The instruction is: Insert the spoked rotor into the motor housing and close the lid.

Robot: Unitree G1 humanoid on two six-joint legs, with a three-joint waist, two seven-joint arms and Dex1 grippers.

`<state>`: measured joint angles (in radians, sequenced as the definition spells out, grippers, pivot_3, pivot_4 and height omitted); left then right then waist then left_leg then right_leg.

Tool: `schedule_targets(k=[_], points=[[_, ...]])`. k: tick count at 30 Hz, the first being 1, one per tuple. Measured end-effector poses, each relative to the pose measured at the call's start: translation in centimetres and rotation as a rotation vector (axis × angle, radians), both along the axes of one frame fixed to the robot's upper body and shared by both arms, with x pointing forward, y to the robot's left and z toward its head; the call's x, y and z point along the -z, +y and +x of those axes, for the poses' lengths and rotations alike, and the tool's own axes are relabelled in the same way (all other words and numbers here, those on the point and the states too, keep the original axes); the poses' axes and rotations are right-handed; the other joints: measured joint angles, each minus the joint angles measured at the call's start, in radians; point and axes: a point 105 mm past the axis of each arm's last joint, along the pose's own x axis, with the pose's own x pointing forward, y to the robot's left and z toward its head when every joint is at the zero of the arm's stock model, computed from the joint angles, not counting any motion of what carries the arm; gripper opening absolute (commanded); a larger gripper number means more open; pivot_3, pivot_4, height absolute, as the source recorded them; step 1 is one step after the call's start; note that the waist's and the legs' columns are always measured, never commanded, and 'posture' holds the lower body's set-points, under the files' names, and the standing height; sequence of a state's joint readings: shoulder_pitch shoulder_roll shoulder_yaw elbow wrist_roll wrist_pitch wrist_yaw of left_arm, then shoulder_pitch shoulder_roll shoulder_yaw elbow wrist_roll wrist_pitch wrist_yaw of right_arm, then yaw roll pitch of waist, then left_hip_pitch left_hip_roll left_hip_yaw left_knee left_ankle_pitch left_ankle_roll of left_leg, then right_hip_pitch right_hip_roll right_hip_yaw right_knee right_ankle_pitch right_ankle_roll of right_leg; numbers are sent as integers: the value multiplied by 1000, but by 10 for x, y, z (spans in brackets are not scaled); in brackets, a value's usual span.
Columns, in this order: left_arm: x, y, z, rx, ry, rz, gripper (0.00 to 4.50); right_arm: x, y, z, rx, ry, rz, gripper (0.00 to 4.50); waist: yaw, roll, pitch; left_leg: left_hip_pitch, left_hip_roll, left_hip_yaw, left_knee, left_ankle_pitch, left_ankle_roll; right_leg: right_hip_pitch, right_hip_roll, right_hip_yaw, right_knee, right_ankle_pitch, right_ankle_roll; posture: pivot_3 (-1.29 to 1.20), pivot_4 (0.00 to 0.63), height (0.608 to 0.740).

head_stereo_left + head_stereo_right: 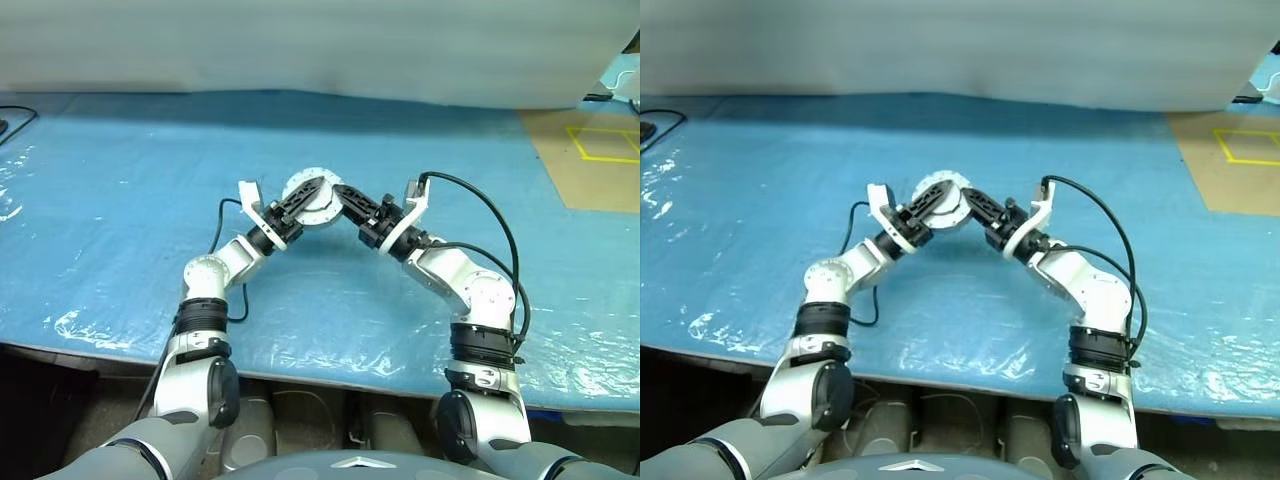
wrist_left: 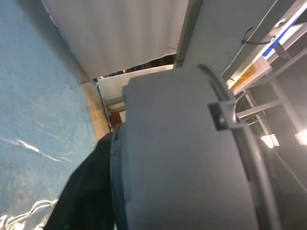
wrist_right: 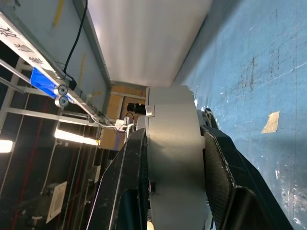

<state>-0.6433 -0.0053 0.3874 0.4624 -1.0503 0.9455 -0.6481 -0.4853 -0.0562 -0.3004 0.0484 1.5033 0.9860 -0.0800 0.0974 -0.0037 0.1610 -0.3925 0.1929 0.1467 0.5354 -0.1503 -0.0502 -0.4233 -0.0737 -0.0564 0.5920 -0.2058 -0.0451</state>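
My left gripper needs to put the motor housing down on the blue table [image 1: 233, 199] under that gripper's white bracket.
Above the middle of the blue table, both grippers meet at one round silver-grey metal body, the motor housing [image 1: 322, 210]. My right gripper [image 1: 345, 196] comes in from the right and is shut on it. In the right wrist view its two black fingers [image 3: 129, 167] clamp the thick grey drum [image 3: 172, 158] across its thickness. My left gripper [image 1: 303, 202] reaches it from the left, and the drum's smooth plain grey curved side [image 2: 177, 158] sits close before the left wrist camera. Whether that face is the lid I cannot tell. The spoked rotor is hidden.
The blue table covering [image 1: 120, 200] is wrinkled and shiny near the front edge [image 1: 100, 350]. A brown board with yellow tape [image 1: 595, 150] lies at the back right. A black cable [image 1: 15, 120] runs at the far left. A pale wall [image 1: 300, 50] closes the back.
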Motion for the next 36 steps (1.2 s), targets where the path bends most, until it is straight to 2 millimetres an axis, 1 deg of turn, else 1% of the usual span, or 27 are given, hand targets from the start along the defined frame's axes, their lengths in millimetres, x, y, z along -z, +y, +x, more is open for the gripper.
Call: schedule_targets(k=[12, 22, 24, 27, 33, 36], points=[[-6, 2, 0, -4, -18, -11, 2497, -4, 4, 1, -19, -7, 20, 1164, 0, 0, 0, 0, 0, 0, 1, 0, 0, 0, 0, 0, 0, 0, 0, 0, 150, 740], [-4, 5, 3, -36, -3, 10, 2497, -2, 5, 4, 2, -14, -6, 1164, 0, 0, 0, -1, 0, 0, 1, 0, 0, 0, 0, 0, 0, 1, 0, 0, 150, 740], [-3, 5, 4, -44, -3, 18, 2497, -1, 4, 6, 12, -29, -15, 1900, 0, 0, 0, -1, 0, 0, 1, 0, 0, 0, 0, 0, 0, 1, 1, 0, 150, 740], [-1, 2, 5, -50, -7, 60, 2497, 0, 3, 8, 33, -29, -25, 2820, 0, 0, 0, -1, 0, 0, 1, 0, 0, 0, 0, 0, 0, 1, 1, 0, 150, 740], [5, 2, 13, -70, 16, 84, 2497, 8, 2, 12, 40, 18, -33, 2820, -1, 0, 0, -1, 0, 0, 1, 0, 0, 0, 0, 0, 0, 1, 1, 0, 150, 740], [0, 13, 23, -122, 7, 93, 2497, 9, 3, 12, 39, 20, -43, 2820, -3, 0, 0, -1, 0, 0, 1, 0, 0, 0, 0, 0, 0, 1, 0, 0, 150, 740]])
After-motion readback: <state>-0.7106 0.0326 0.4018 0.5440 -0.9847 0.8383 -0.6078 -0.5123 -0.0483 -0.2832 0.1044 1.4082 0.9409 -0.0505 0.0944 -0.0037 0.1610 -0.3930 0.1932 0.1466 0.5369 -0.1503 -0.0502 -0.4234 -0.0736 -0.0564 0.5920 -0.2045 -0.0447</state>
